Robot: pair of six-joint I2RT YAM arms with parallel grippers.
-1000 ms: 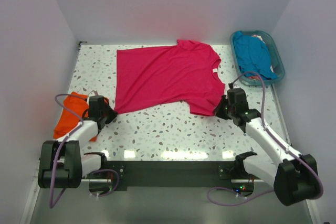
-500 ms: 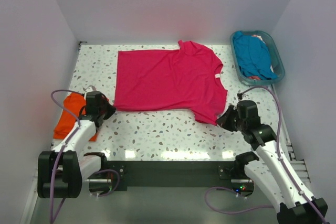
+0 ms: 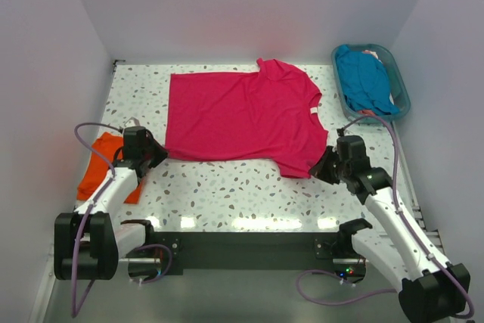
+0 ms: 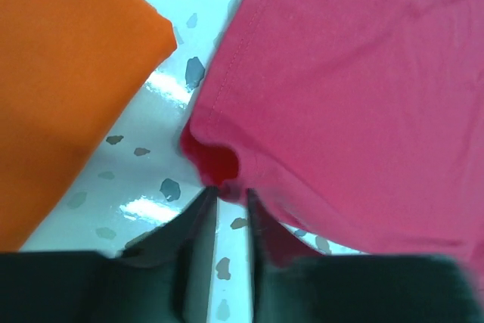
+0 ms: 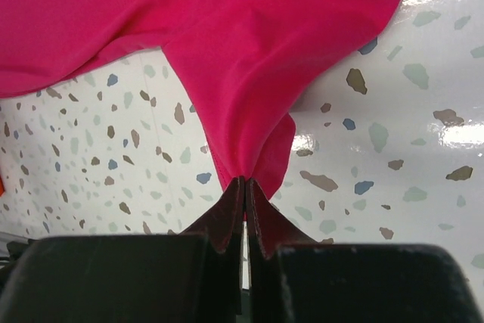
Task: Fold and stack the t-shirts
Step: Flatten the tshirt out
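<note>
My left gripper will open because the pink t-shirt's hem corner bunches and gapes at its fingers, let the corner settle and pinch the corner's edge [image 4: 233, 189] before folding.
The hot pink t-shirt [image 3: 242, 115] lies spread flat across the middle of the table, neck to the right. My left gripper [image 3: 155, 155] sits at its near left hem corner. In the left wrist view the jaws [image 4: 231, 196] stand slightly apart, with the bunched pink corner [image 4: 215, 160] right at their tips. My right gripper [image 3: 321, 168] is shut on the near sleeve of the pink t-shirt [image 5: 227, 28], the cloth pinched at the tips [image 5: 246, 181]. A folded orange t-shirt [image 3: 102, 164] lies at the left edge, beside my left arm, also seen as the orange cloth [image 4: 60, 73].
A teal plastic basket [image 3: 401, 94] stands at the back right corner, holding a teal blue t-shirt [image 3: 363, 77] with a bit of salmon cloth under it. White walls close in the table on three sides. Speckled tabletop [image 3: 234, 187] shows in front of the pink shirt.
The right gripper has pulled the sleeve toward the near edge, flattening the shirt. The left jaws, shut on the hem corner before, now stand slightly parted.
</note>
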